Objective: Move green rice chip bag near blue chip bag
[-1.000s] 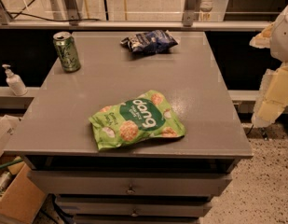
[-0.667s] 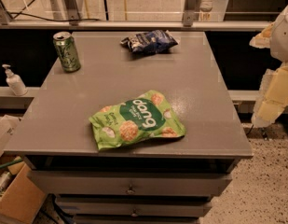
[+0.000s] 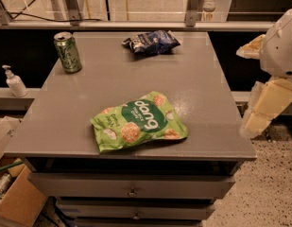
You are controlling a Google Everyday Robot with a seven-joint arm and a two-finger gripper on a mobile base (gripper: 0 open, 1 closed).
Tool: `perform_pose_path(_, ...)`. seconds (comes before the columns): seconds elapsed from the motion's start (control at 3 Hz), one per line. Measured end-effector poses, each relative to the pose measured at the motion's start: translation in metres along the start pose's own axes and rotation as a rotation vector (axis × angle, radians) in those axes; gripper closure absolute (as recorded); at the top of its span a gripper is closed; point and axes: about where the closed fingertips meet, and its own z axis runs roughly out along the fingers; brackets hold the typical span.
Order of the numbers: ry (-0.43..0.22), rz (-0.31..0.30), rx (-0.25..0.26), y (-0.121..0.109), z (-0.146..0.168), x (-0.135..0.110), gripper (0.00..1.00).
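Note:
Next, my gripper needs to go to the middle of the green rice chip bag [image 3: 140, 120], around its logo, and close there.
The green rice chip bag [image 3: 138, 121] lies flat near the front edge of the grey table [image 3: 202, 84], with its "dang" logo facing up. The blue chip bag [image 3: 151, 42] lies wrinkled at the back of the table, right of centre and well apart from the green bag. My gripper [image 3: 253, 121] hangs off the table's right side, beside the middle of that edge and higher than the tabletop, below the white arm [image 3: 280, 46]. It touches neither bag and holds nothing.
A green soda can [image 3: 67, 52] stands upright at the back left of the table. A white pump bottle [image 3: 14, 81] sits on a ledge to the left. Drawers [image 3: 131, 191] are below the tabletop. A cardboard box [image 3: 18, 202] is on the floor at front left.

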Motion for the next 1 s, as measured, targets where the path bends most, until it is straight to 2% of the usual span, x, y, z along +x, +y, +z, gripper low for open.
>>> perform_pose_path(0.33, -0.087, -0.021, -0.037, 0.017, 0.019, -0.029, 0.00)
perform_pose_path(0.67, -0.194, -0.027, -0.099, 0.037, 0.056, -0.069, 0.00)
perform_pose_path(1.0, -0.194, -0.027, -0.099, 0.037, 0.056, -0.069, 0.00)
